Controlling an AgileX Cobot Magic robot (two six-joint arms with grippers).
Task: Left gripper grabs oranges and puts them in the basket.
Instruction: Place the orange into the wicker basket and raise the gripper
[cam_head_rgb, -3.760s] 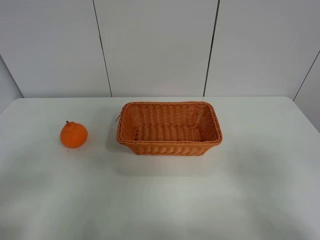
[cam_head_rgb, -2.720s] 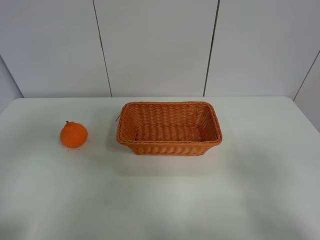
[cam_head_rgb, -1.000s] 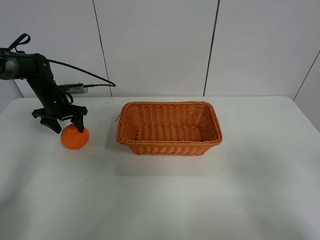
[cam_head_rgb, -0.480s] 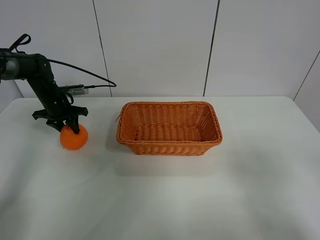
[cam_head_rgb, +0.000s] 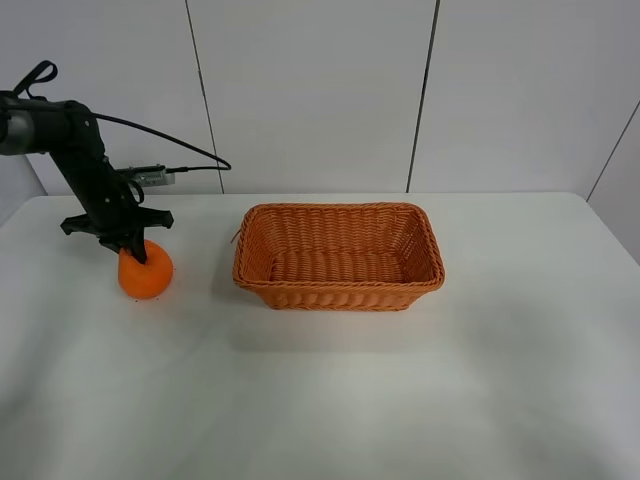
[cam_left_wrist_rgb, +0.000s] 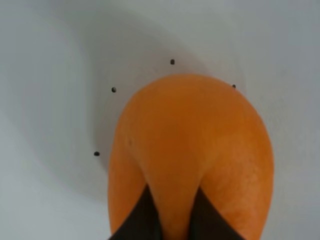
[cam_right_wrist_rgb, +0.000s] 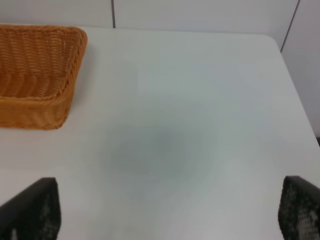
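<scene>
Next, I release the left gripper's orange on the middle of the wicker basket's bottom (cam_head_rgb: 341, 263), near the front rim.
The orange (cam_head_rgb: 147, 277) sits on the white table at the left, well left of the woven wicker basket (cam_head_rgb: 340, 290). My left gripper (cam_head_rgb: 131, 250) comes down on it from above and is shut on its knobbed top. In the left wrist view the orange (cam_left_wrist_rgb: 195, 145) fills the lower middle of the picture, and the two black fingertips (cam_left_wrist_rgb: 145, 220) pinch a narrow ridge of it. I cannot tell whether the fruit is touching the table. The basket is empty. My right gripper (cam_right_wrist_rgb: 170, 212) is open and empty; it is out of the high view.
The white table (cam_head_rgb: 330, 400) runs wide in front and to the right of the basket, whose corner shows in the right wrist view (cam_right_wrist_rgb: 35, 75). A panelled wall stands behind. The left arm's black cable (cam_head_rgb: 170, 150) trails above the table's back left.
My left arm came in over the orange. A second ago its fingers straddled the top, spread; now they are closed on it. The orange has shifted slightly left.
</scene>
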